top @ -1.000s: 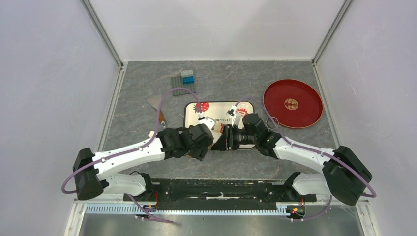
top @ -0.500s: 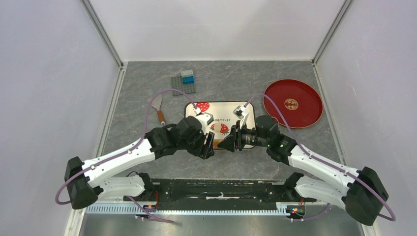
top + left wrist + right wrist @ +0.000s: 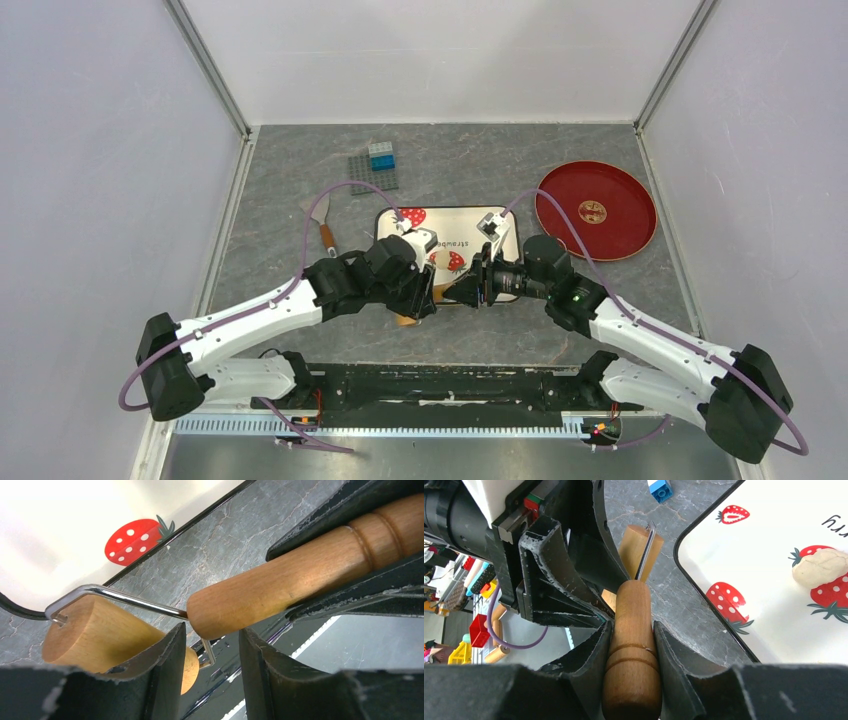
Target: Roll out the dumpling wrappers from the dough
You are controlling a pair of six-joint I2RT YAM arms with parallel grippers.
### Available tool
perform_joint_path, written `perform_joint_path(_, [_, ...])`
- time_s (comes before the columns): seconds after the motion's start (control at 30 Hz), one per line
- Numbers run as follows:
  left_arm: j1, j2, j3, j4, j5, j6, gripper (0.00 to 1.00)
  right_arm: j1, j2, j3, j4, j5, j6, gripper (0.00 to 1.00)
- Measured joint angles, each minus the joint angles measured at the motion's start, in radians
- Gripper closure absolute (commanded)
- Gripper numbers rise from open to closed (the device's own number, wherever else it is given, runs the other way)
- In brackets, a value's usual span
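Observation:
The roller's body slants to my right gripper, so my left gripper should steady the roller while my right gripper retakes the roller's handle [image 3: 633, 622] with the roller's body square.
My right gripper [image 3: 631, 627] is shut on the handle of the tan wooden roller [image 3: 631, 645]. The roller's barrel [image 3: 95, 635] and wire frame hang over the grey table just off the tray's near edge. My left gripper [image 3: 210, 635] faces it, open; the handle's tip [image 3: 220, 615] lies just beyond the fingertips, with the barrel's end and part of the wire frame showing between the jaws. A pale lump of dough [image 3: 821, 567] rests on the white strawberry-print tray [image 3: 774, 540]. From above, both grippers are at the tray's [image 3: 455, 215] near edge, and the dough shows between them. No dumpling wrappers are in view.
A red round plate [image 3: 596, 210] lies at the right of the tray. A spatula [image 3: 322, 225] lies at the tray's left. Toy bricks [image 3: 380, 157] sit on a grey baseplate at the back. The enclosure walls stand on both sides.
The two arms drew apart. The left jaws widened, then narrowed near the roller's handle tip. The right gripper kept its hold on the handle.

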Motion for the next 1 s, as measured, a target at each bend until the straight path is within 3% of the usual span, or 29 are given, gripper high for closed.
perform_joint_path(0.07, [0.000, 0.000, -0.002, 0.011, -0.001, -0.019, 0.68, 0.000, 0.000, 0.000, 0.007, 0.000, 0.010, 1.00])
perform_joint_path(0.17, [0.000, 0.000, -0.005, 0.018, -0.003, -0.034, 0.98, -0.001, -0.001, 0.000, 0.017, 0.010, 0.024, 1.00])
perform_joint_path(0.27, [0.001, -0.001, -0.010, 0.010, -0.023, -0.051, 0.98, -0.005, -0.002, 0.000, 0.022, 0.027, 0.031, 0.99])
perform_joint_path(0.33, [0.005, -0.003, -0.010, 0.014, -0.031, -0.056, 0.98, -0.005, -0.002, 0.000, 0.026, 0.038, 0.032, 0.64])
perform_joint_path(0.47, [0.004, -0.010, -0.010, 0.006, -0.082, -0.055, 0.98, -0.005, -0.003, 0.008, 0.011, 0.045, 0.045, 0.06])
perform_joint_path(0.5, [0.004, -0.013, -0.010, 0.001, -0.099, -0.055, 0.98, -0.005, -0.003, 0.013, 0.008, 0.044, 0.061, 0.02])
perform_joint_path(0.8, [-0.008, -0.085, 0.011, -0.106, -0.303, -0.009, 0.98, -0.060, 0.011, 0.063, -0.016, 0.026, 0.150, 0.02])
perform_joint_path(1.0, [-0.064, -0.095, 0.039, -0.152, -0.436, 0.038, 0.98, -0.059, 0.078, 0.054, 0.037, -0.034, 0.265, 0.13])
